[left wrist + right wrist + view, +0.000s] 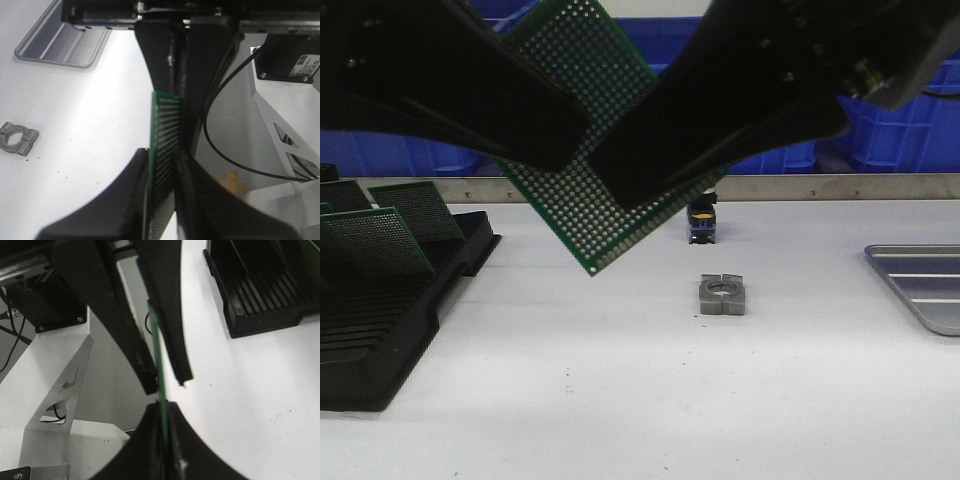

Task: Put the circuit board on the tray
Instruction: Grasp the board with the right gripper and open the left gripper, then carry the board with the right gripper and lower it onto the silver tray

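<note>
Next, I release the circuit board with my right gripper inside the grey metal tray (pixel 940 285), toward the side of the tray that faces the clamp block.
A green perforated circuit board (pixel 582 110) hangs tilted in the air near the camera, between both grippers. My right gripper (pixel 620 185) comes from the upper right and is shut on it; in the right wrist view the board (pixel 159 360) runs edge-on into the closed jaws (pixel 164 407). My left gripper (pixel 545 150) comes from the upper left. Its jaws (pixel 161 154) stand on both sides of the board (pixel 167 125) with a narrow gap showing. The grey metal tray (pixel 920 285) lies at the table's right edge, also in the left wrist view (pixel 60 45).
A black slotted rack (pixel 380 330) at the left holds more green boards (pixel 382 240). A small grey metal clamp block (pixel 722 294) and a small dark object (pixel 703 222) sit mid-table. Blue crates (pixel 910 130) line the back.
</note>
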### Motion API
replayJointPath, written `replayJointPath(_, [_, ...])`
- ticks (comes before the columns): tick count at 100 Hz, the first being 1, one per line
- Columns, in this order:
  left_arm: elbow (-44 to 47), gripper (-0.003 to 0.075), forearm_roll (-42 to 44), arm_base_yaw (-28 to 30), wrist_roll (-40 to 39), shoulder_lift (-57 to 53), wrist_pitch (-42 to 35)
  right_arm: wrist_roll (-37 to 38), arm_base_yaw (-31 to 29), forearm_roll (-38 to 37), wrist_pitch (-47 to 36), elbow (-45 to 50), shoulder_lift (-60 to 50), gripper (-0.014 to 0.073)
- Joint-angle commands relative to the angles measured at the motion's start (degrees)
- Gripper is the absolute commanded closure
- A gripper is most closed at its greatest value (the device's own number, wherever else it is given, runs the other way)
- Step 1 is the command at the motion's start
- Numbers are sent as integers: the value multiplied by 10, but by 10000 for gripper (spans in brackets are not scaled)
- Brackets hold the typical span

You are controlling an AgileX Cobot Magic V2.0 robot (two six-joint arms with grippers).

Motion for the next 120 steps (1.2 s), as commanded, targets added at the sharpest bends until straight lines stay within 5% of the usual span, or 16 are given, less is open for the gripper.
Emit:
replayJointPath(1, [-19,474,-39,-4,-4,-11,4,9,-1,38,-8,-18,-11,658])
replayJointPath(7, [-19,360,-39,-4,-4,-11,2,9,-1,37,2,-18,-11,658])
replayJointPath(17, [-19,274,-39,-4,-4,-11,1,23,-2,21,26,-18,-11,658])
replayJointPath(42, [-19,275,-39,-4,-4,-11,-4,149,-55,-74,55,-18,-11,658])
replayJointPath(70, [-19,275,-39,-4,-4,-11,-9,272,-207,-154,74,-17,-9,658])
replayJointPath(98, [-19,276,-39,-4,-4,-11,-10,281,-351,-154,-59,-17,23,658])
replayJointPath(120, [-19,276,-39,-4,-4,-11,-10,281,-390,-153,-215,-17,89,658])
